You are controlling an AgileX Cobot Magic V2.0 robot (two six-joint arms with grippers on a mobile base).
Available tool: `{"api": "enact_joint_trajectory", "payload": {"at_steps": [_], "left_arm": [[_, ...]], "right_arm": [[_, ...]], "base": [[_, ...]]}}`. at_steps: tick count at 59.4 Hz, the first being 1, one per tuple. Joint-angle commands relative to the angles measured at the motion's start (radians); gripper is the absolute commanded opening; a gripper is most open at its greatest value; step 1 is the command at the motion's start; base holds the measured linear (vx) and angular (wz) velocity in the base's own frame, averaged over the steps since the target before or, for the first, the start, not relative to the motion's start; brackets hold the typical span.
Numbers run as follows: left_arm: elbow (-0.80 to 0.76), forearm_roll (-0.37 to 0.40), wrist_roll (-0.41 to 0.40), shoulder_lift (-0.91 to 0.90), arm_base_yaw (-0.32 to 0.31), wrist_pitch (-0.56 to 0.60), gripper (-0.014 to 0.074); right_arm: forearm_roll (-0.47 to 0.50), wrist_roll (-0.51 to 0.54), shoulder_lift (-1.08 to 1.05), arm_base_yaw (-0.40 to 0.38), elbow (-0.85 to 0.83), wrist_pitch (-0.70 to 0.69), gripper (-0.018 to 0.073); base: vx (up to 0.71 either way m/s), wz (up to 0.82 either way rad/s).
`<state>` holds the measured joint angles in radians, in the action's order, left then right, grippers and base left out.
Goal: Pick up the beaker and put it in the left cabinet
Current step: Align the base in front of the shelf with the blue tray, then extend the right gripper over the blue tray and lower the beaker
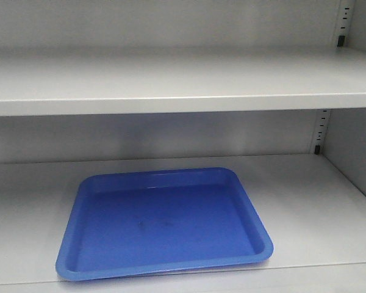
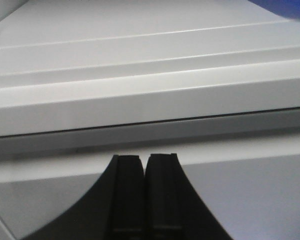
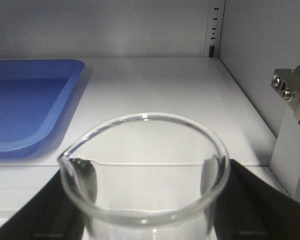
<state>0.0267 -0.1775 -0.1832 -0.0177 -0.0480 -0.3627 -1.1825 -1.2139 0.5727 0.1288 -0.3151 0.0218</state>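
Next, I let go of the beaker, now held just before the shelf's front edge, with my right gripper, setting it free near the middle of the blue tray [image 1: 150,220] on the lower shelf.
A clear glass beaker [image 3: 145,200] with a pouring spout at its left sits between the black fingers [image 3: 250,200] of my right gripper [image 3: 146,207], which is shut on it. It is held just before the front edge of the lower shelf of the light grey left cabinet [image 3: 180,95]. In the front view the cabinet's shelves [image 1: 171,85] and the blue tray show, with a small black tip at the lower right edge and no beaker visible. My left gripper [image 2: 144,165] is shut with nothing in it, its two black pads touching, low in front of a grey shelf edge [image 2: 150,100].
A blue plastic tray [image 1: 165,223] lies on the lower shelf, left of centre; its corner [image 3: 30,100] is left of the beaker. Bare shelf lies right of the tray. A metal hinge [image 3: 292,92] juts from the right wall. Slotted uprights [image 1: 320,131] stand at the back right corner.
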Motion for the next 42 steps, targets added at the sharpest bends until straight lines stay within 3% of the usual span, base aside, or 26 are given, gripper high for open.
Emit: {"api": "enact_joint_trajectory", "payload": {"at_steps": [1,9,20,34,42], "left_arm": [[-0.015,-0.003,-0.004,-0.010,-0.005,0.075,0.0004],[-0.015,-0.003,-0.004,-0.010,-0.005,0.075,0.0004],[-0.015,-0.003,-0.004,-0.010,-0.005,0.075,0.0004],[-0.015,-0.003,-0.004,-0.010,-0.005,0.075,0.0004],[-0.015,-0.003,-0.004,-0.010,-0.005,0.075,0.0004]], "right_arm": [[-0.022,0.012,0.025,-0.001,-0.039,-0.114,-0.0004],[-0.056,0.068,0.163,-0.001,-0.107,-0.308,-0.0004],[-0.002,0.164,0.493,-0.001,-0.329,-0.555,-0.0004],[0.018,0.184,0.940,0.001,-0.646,-0.946,-0.0004],[0.013,0.183,1.194,0.066,-0.843,-1.120,-0.0004]], "base": [[0.00,0.00],[0.00,0.00],[0.00,0.00],[0.00,0.00],[0.00,0.00]]}}
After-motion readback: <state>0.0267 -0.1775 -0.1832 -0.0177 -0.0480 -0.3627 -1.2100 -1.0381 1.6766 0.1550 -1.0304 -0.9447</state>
